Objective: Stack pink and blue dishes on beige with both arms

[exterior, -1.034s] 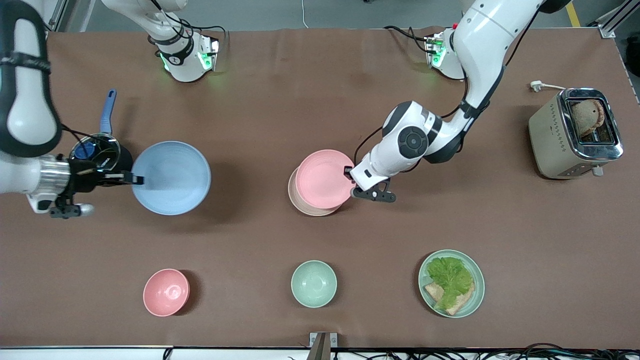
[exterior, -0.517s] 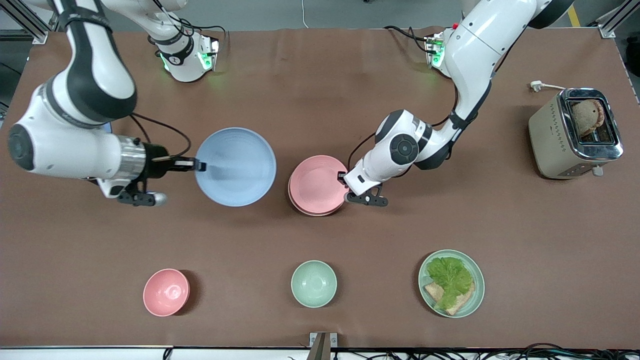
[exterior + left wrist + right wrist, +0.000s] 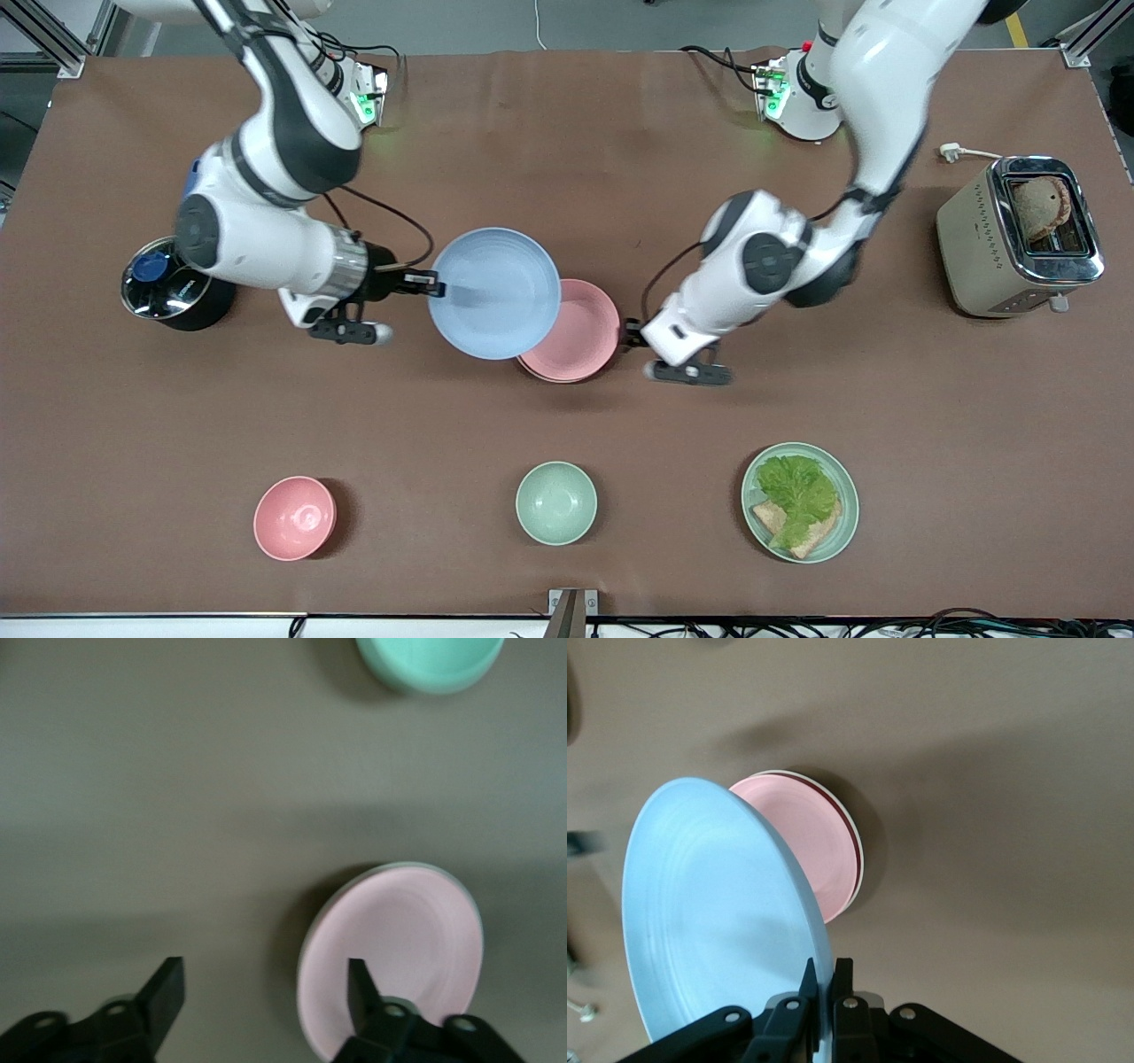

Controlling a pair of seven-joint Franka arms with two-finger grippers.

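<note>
The light blue plate, now hanging tilted in the air, will be put down by my right gripper on top of the pink plate (image 3: 565, 328) (image 3: 796, 848).
The light blue plate (image 3: 494, 292) hangs tilted in the air, and my right gripper (image 3: 436, 285) is shut on its rim. It overlaps the edge of the pink plate (image 3: 576, 332), which lies on the beige plate. Only a thin cream rim of the beige plate (image 3: 861, 870) shows under the pink plate (image 3: 819, 842). In the right wrist view my right gripper (image 3: 824, 970) pinches the blue plate (image 3: 718, 921). My left gripper (image 3: 631, 335) is open and holds nothing, at the pink plate's rim toward the left arm's end. The left wrist view shows my left gripper (image 3: 264, 992) partly over the pink plate (image 3: 399, 948).
A black pot (image 3: 168, 288) stands toward the right arm's end and a toaster (image 3: 1019, 235) toward the left arm's end. Nearer the front camera are a pink bowl (image 3: 295, 517), a mint bowl (image 3: 555, 502) and a mint plate with lettuce and bread (image 3: 800, 502).
My right arm carried the blue plate from its end of the table to over the pink plate's edge. My left gripper set the pink plate on the beige one, let go and drew back slightly.
</note>
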